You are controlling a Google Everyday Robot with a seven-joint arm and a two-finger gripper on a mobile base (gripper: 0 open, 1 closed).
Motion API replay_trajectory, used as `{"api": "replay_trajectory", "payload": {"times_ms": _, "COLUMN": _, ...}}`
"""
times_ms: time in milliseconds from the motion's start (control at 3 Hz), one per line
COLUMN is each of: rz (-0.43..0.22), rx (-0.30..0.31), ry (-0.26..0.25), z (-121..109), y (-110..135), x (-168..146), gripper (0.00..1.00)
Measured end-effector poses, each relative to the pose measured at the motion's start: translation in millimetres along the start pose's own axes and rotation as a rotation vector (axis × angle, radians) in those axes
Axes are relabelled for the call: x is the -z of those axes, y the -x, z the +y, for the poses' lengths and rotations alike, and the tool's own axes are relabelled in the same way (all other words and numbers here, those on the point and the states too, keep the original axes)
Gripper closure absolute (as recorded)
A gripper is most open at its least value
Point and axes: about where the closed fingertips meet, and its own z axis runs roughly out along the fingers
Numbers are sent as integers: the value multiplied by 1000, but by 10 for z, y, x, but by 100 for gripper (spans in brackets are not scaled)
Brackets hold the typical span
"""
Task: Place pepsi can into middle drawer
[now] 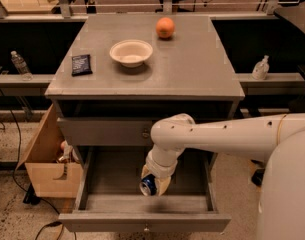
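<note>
Next, my gripper lets go of the pepsi can on the open drawer's bottom [154,191], halfway across, a little behind the drawer's front panel.
The middle drawer [142,204] is pulled open below the shut grey drawer front [107,132]. My white arm reaches in from the right, and my gripper [153,183] hangs inside the open drawer, low over its floor. It is shut on the blue pepsi can [148,185], which lies tilted on its side between the fingers, silver top toward the front. The can is over the middle of the drawer floor; I cannot tell whether it touches it.
On the cabinet top stand a white bowl [131,52], an orange [165,27] and a flat black packet [81,64]. An open cardboard box [47,166] stands on the floor at the left. Bottles stand on the side ledges [19,65] [261,68].
</note>
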Motion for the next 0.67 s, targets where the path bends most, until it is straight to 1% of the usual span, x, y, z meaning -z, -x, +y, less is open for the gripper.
{"api": "replay_trajectory", "payload": {"times_ms": 333, "rz": -3, "rx": -18, "ry": -9, "z": -20, "y": -156, "x": -180, "gripper": 100}}
{"api": "replay_trajectory", "payload": {"times_ms": 667, "rz": 34, "rx": -49, "ry": -22, "z": -27, "y": -272, "x": -328, "gripper": 100}}
